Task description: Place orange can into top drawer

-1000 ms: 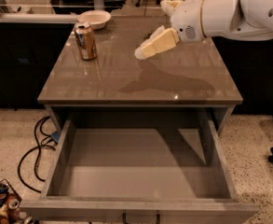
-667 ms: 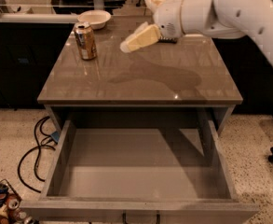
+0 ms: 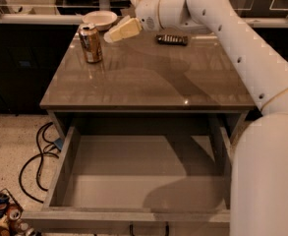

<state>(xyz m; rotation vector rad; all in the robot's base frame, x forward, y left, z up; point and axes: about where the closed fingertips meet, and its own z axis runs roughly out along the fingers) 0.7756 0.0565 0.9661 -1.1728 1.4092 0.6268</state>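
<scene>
The fingers of my gripper will close around the upper part of the orange can [image 3: 89,35], just below its top rim.
The orange can [image 3: 91,43] stands upright at the back left of the grey cabinet top [image 3: 148,77]. My gripper [image 3: 113,34] is just right of the can and a little above the top, with its cream fingers [image 3: 124,29] pointing left at the can, a small gap away. It holds nothing. The top drawer [image 3: 138,181] is pulled out wide below the front edge, with bare grey walls and floor and a dark handle [image 3: 148,228] at the front.
A white shallow bowl [image 3: 100,18] sits behind the can at the back edge. A dark flat object [image 3: 172,39] lies at the back right. My white arm [image 3: 242,48] crosses the right side. Black cables [image 3: 38,156] and a basket of clutter [image 3: 3,215] lie on the floor left.
My gripper has moved left across the cabinet top, from the middle right to close beside the orange can. The can and drawer have not moved.
</scene>
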